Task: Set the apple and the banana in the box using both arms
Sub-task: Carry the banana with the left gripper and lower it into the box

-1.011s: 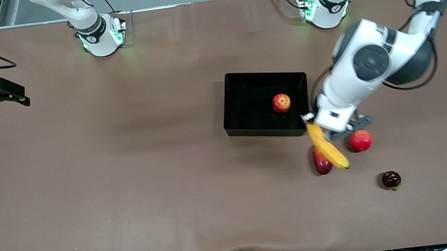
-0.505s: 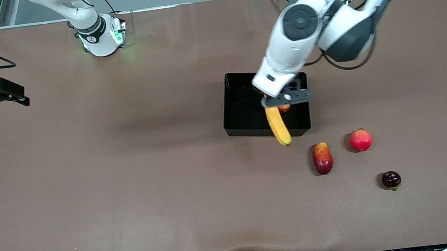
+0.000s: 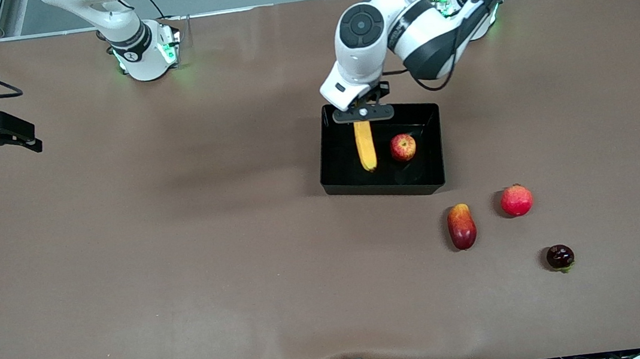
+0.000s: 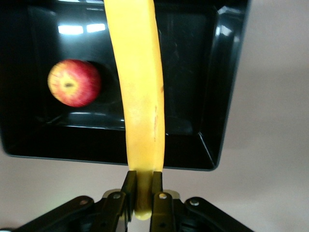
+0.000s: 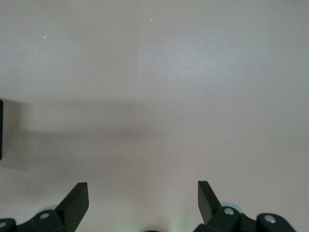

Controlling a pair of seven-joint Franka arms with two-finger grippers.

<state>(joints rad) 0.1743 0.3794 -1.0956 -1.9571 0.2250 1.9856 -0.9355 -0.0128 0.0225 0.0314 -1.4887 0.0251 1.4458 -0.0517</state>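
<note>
My left gripper is holding the banana. It will let the banana go inside the black box (image 3: 341,159) (image 4: 182,82), along the side that is farthest from the apple.
The black box (image 3: 384,187) stands mid-table, toward the left arm's end. The apple (image 3: 403,147) lies inside it. My left gripper (image 3: 362,115) is over the box's edge nearest the robot bases, shut on one end of the banana (image 3: 366,147), which hangs over the box interior beside the apple. In the left wrist view the fingers (image 4: 126,193) clamp the banana (image 4: 140,96), with the apple (image 4: 74,82) and the box (image 4: 227,96) below. My right gripper (image 3: 29,140) waits open and empty at the right arm's end of the table, and its wrist view (image 5: 143,198) shows bare table.
Three fruits lie nearer the front camera than the box: a red-and-yellow mango-like fruit (image 3: 461,226), a pinkish-red round fruit (image 3: 516,200) and a dark purple fruit (image 3: 560,257). Brown table surface spreads around them.
My left gripper has carried the banana from over the table by the mango-like fruit to over the box. The right arm has not moved.
</note>
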